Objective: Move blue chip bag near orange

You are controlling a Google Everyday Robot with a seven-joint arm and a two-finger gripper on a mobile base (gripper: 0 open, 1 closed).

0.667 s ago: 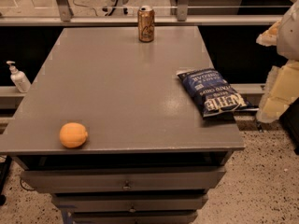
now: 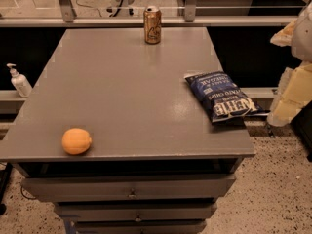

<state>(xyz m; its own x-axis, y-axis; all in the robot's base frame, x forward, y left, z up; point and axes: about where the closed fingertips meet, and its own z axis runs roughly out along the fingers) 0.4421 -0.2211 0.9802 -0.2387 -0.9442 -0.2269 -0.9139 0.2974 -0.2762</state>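
The robot's gripper will next move to the blue chip bag's long side (image 2: 234, 91), the one that faces away from the orange, and close there.
The blue chip bag (image 2: 221, 97) lies flat near the right edge of the grey table (image 2: 126, 91), its white lettering facing up. The orange (image 2: 76, 141) sits at the front left corner of the table, far from the bag. My gripper (image 2: 287, 106) is a cream-coloured shape at the right edge of the view, just off the table's right side and a little right of the bag. It does not touch the bag and holds nothing that I can see.
A gold-brown drink can (image 2: 152, 25) stands upright at the back edge of the table. A white pump bottle (image 2: 20, 81) stands on a ledge to the left. Drawers (image 2: 131, 189) sit below the tabletop. A rail runs behind the table.
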